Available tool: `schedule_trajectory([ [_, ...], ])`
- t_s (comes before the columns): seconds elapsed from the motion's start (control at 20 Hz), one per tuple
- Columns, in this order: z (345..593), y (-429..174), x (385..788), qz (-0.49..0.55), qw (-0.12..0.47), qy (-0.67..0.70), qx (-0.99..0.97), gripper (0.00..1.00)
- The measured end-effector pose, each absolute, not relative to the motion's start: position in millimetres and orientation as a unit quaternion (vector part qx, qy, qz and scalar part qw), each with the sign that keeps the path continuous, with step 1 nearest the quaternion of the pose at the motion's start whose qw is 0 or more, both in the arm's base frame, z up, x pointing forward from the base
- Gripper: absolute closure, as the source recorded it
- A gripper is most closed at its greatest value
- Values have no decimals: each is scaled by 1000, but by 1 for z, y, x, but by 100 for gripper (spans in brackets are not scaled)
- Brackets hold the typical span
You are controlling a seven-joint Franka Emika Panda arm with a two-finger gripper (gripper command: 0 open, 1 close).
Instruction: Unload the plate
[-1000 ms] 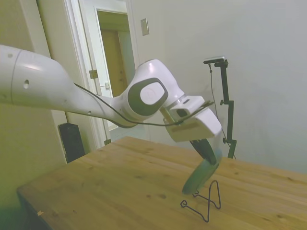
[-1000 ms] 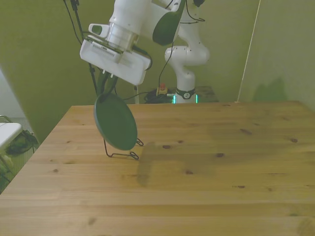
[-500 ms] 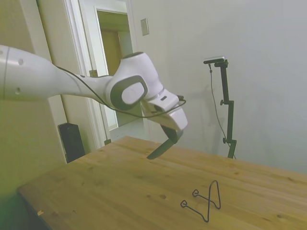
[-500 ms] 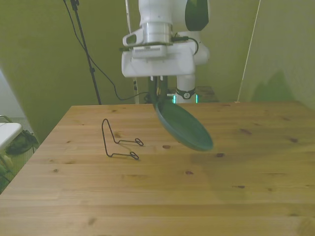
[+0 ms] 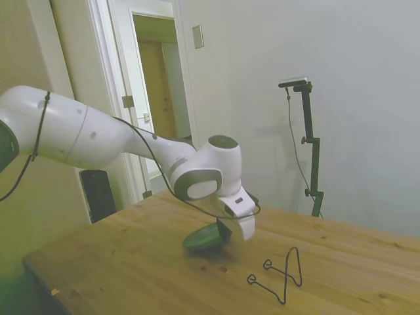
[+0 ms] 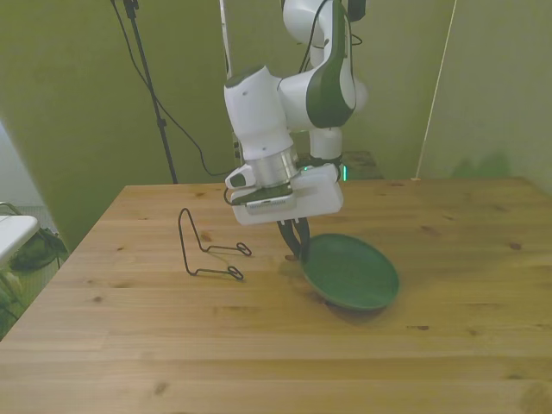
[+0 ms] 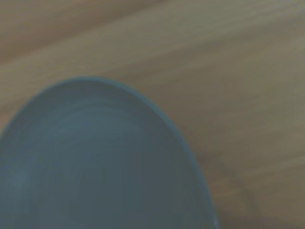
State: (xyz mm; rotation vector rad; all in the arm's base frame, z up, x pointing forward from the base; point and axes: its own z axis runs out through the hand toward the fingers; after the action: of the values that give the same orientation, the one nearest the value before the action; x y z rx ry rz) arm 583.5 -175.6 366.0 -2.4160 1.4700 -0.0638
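The robot's gripper needs to release the plate flat on the bare wooden table [image 5: 204, 245] next to the black wire stand.
The plate [image 6: 349, 273] is a round grey-green dish, lying almost flat just at the table surface, with a dark shadow under it. Whether it touches the wood I cannot tell. My gripper [image 6: 296, 245] is shut on the plate's rim at the edge nearest the stand. In the side view the plate [image 5: 202, 239] shows as a low dark-green disc under the wrist, and the gripper [image 5: 223, 230] meets it at its rim. The wrist view is filled by the blurred plate [image 7: 95, 176] over wood grain.
A thin black wire stand [image 6: 207, 252] stands bare on the table on the front view's left of the plate; in the side view the wire stand [image 5: 281, 275] sits nearer the camera than the gripper. Wooden table [image 6: 448, 345] extends around both.
The arm has carried the plate off the wire stand, across to the front view's right, and down from mid-air to table level. The plate has gone from steeply tilted to nearly flat.
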Motion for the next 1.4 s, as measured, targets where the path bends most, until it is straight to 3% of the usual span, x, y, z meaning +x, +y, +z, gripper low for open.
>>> schedule_trajectory([
  [0.05,362,-178,583,-20,154,513,-844,100],
  [0.1,359,-179,583,-18,153,512,-845,0],
  [0.6,359,-182,581,-19,150,506,-849,0],
  [1.05,397,-167,564,-40,161,491,-855,0],
  [1.3,394,-165,557,-34,158,491,-856,0],
  [1.4,405,-158,555,-40,155,480,-863,0],
])
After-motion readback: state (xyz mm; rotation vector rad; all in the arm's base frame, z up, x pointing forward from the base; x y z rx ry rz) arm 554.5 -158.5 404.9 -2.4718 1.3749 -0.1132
